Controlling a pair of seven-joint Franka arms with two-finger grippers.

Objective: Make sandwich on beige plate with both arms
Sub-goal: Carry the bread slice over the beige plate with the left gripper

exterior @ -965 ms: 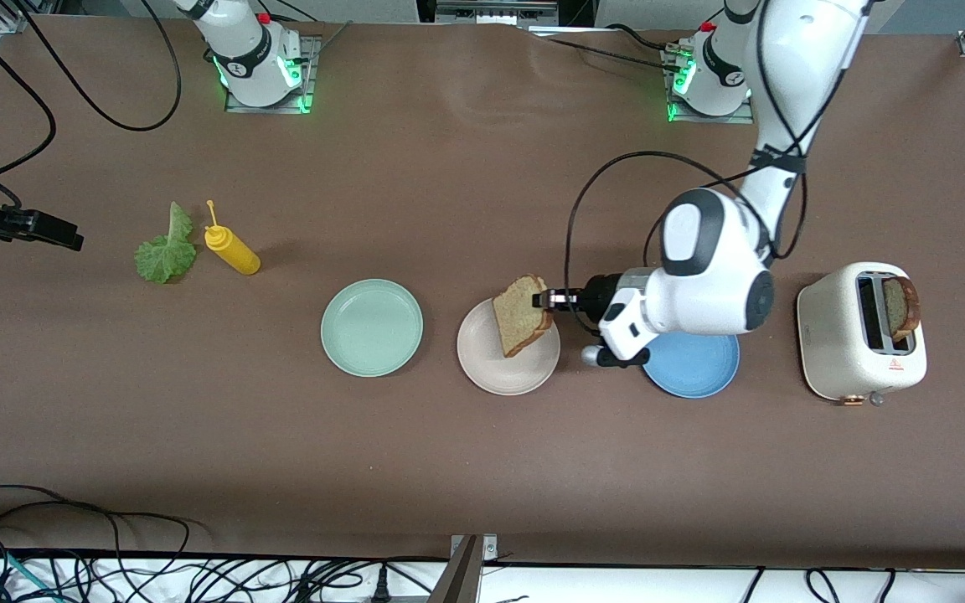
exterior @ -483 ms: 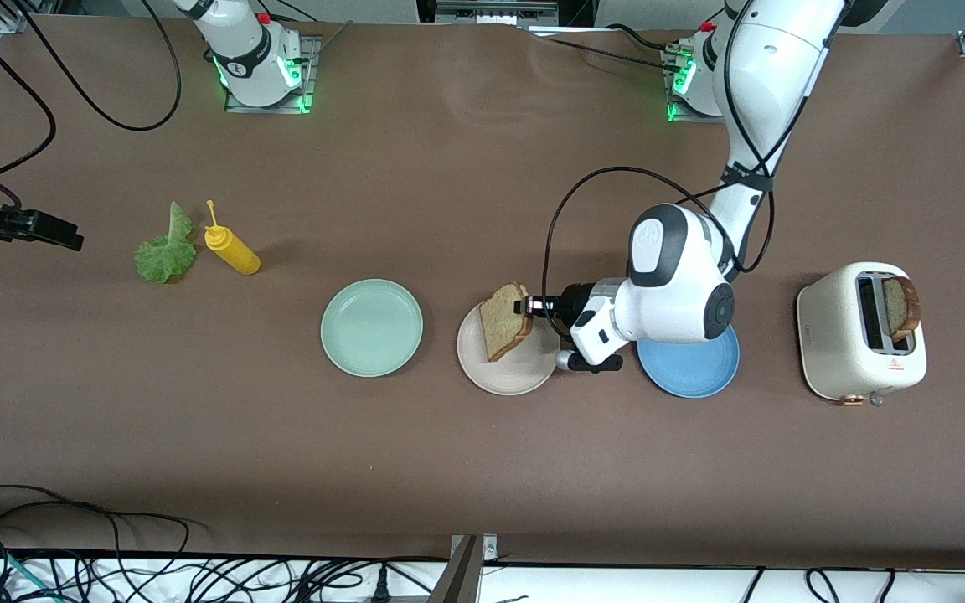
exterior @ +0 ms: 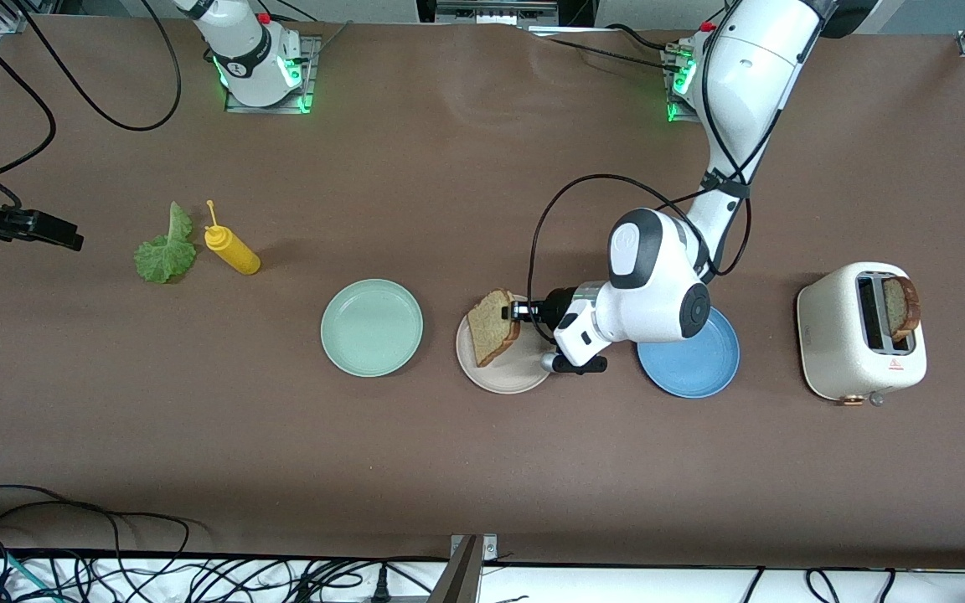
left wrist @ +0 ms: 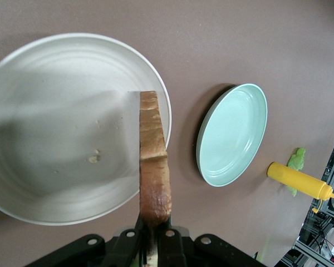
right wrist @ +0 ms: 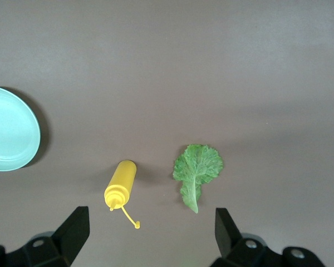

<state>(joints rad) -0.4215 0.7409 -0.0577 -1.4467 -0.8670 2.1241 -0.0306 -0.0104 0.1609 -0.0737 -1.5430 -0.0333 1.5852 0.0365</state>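
The robot's left gripper needs to release the brown bread slice so that it lies flat on the middle of the beige plate [exterior: 507, 340] [left wrist: 75, 130].
My left gripper [exterior: 521, 311] is shut on the crust edge of a brown bread slice [exterior: 492, 327], which hangs tilted on edge over the beige plate [exterior: 509, 377]. The left wrist view shows that slice [left wrist: 154, 167] edge-on between the gripper's [left wrist: 154, 240] fingers, above the plate [left wrist: 50, 83]. A second slice [exterior: 901, 306] stands in the toaster [exterior: 858, 352]. The lettuce leaf [exterior: 166, 249] lies toward the right arm's end of the table. My right gripper [right wrist: 150, 236] waits open in the air over the table by the lettuce leaf [right wrist: 197, 169], holding nothing.
A yellow squeeze bottle [exterior: 233, 251] lies beside the lettuce. A mint green plate [exterior: 372, 327] sits beside the beige plate toward the right arm's end. A blue plate [exterior: 700, 368] lies partly under the left arm. Cables run along the table's near edge.
The left arm has carried the bread slice toward the right arm's end and lower over the beige plate. The right arm has not moved.
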